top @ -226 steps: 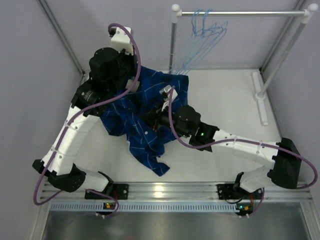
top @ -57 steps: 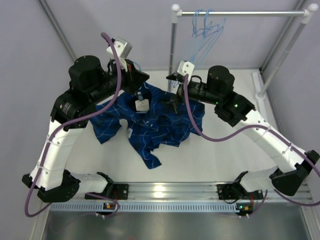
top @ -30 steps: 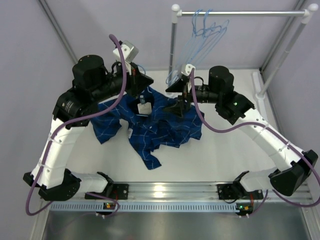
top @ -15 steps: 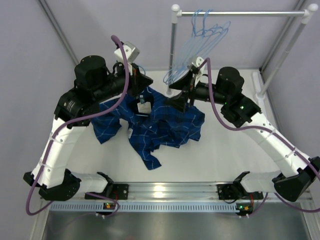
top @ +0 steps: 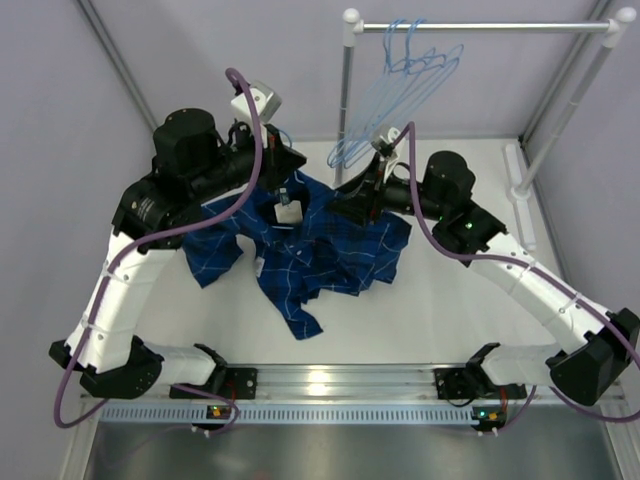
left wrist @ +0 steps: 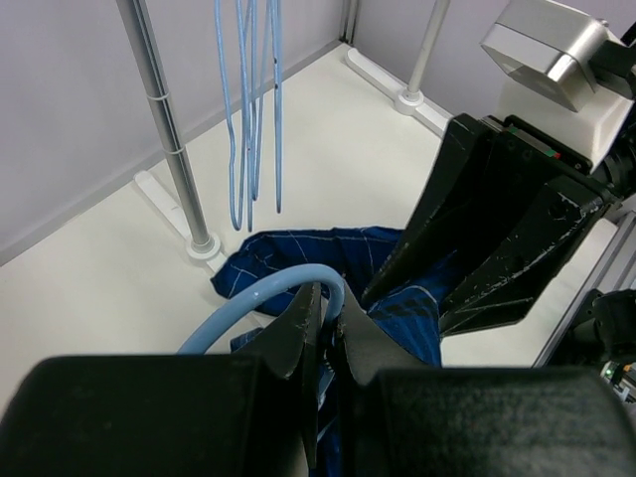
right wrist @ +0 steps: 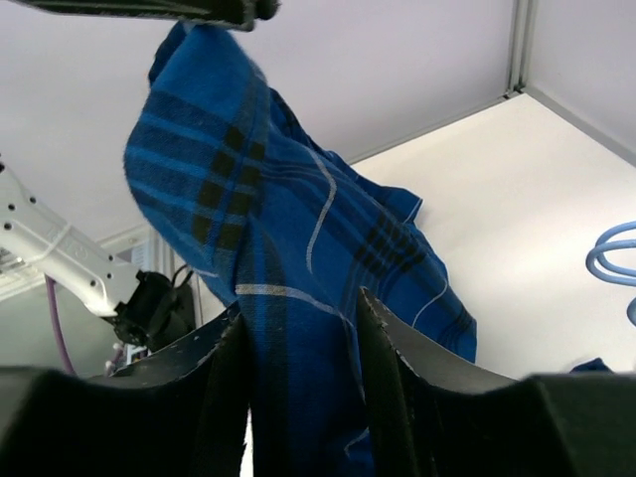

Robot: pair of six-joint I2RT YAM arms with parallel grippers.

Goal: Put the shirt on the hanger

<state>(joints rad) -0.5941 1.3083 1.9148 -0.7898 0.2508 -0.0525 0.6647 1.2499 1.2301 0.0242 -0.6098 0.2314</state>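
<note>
My right gripper is open around the shirt's shoulder near the collar, so it should back away and pinch the shoulder farther out (top: 372, 238) before it carries the shirt.
The dark blue plaid shirt (top: 320, 245) lies bunched on the table, its white neck label (top: 287, 211) facing up. My left gripper (top: 290, 176) hovers over the collar, shut on the curved hook of a pale-blue wire hanger (left wrist: 260, 291). The rest of that hanger is hidden under the gripper and the cloth. In the left wrist view the left gripper (left wrist: 326, 310) pinches the wire. My right gripper (top: 352, 203) is open around a fold of the shirt (right wrist: 260, 189), its fingers apart on either side of the cloth. In the right wrist view the right gripper (right wrist: 303, 333) has cloth between its fingers.
Several more pale-blue hangers (top: 405, 75) hang from a rail on a white post (top: 347, 85) at the back, swung out toward the right arm. They also show in the left wrist view (left wrist: 248, 99). The rack's foot (top: 522, 195) lies at the right. Grey walls close the left and back.
The right arm has moved in to the bunched shirt. In the last second the rail hangers have swung outward.
</note>
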